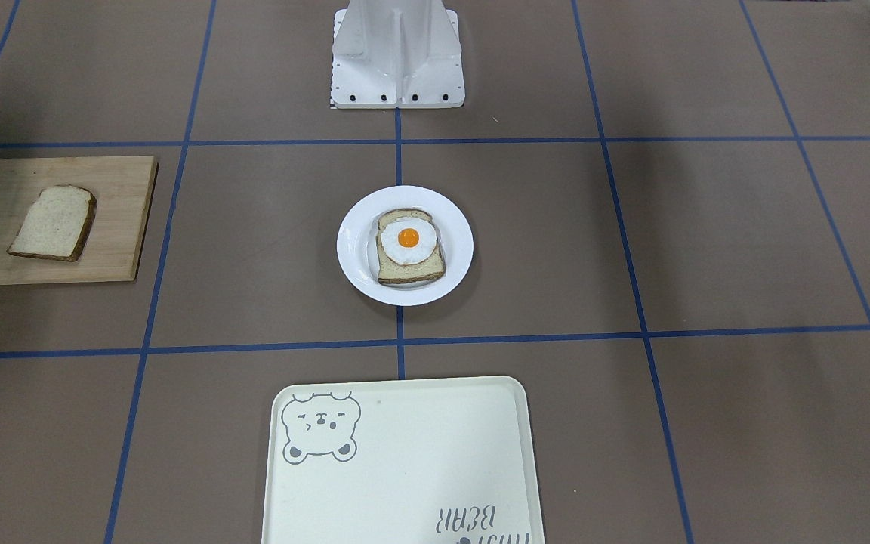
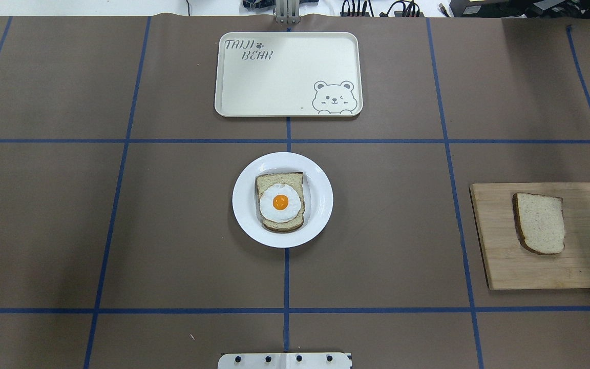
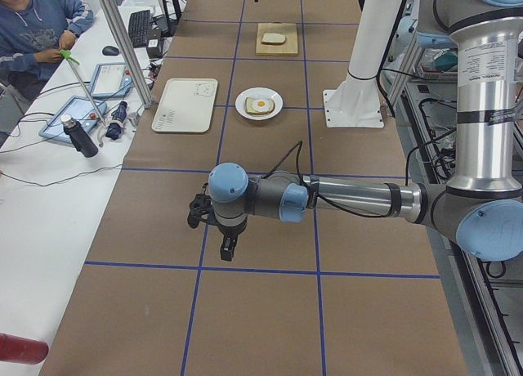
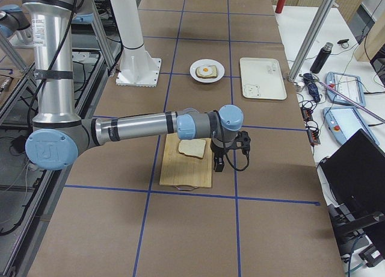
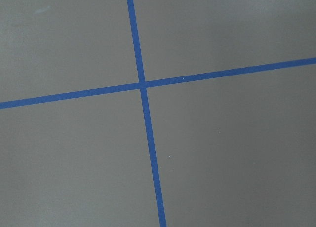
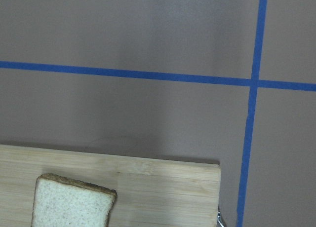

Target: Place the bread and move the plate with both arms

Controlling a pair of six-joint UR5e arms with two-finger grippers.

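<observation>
The bread is next for my right gripper, which should go to it and close on the slice's edge (image 1: pixel 21 230) (image 6: pixel 110 210) that faces away from the white plate.
The bread (image 2: pixel 540 223) (image 1: pixel 53 223) lies flat and bare on a wooden board (image 2: pixel 500 266). It also shows at the bottom of the right wrist view (image 6: pixel 71 202). The white plate (image 2: pixel 320 200) (image 1: pixel 352 249) sits at the table's middle and holds a slice topped with a fried egg (image 2: pixel 279 202). My right gripper (image 4: pixel 219 165) hangs just past the board's edge, beside the bread; I cannot tell whether it is open or shut. My left gripper (image 3: pixel 227 249) hovers high over bare table far from the plate, its state also unclear. The left wrist view shows only table and blue tape.
A cream tray (image 2: pixel 285 72) with a bear drawing lies beyond the plate. The white base stand (image 1: pixel 397 53) rises on the robot's side of the plate. A side table with bottles, tablets and cables (image 3: pixel 82 135) runs along the far edge, where a person (image 3: pixel 37 29) sits.
</observation>
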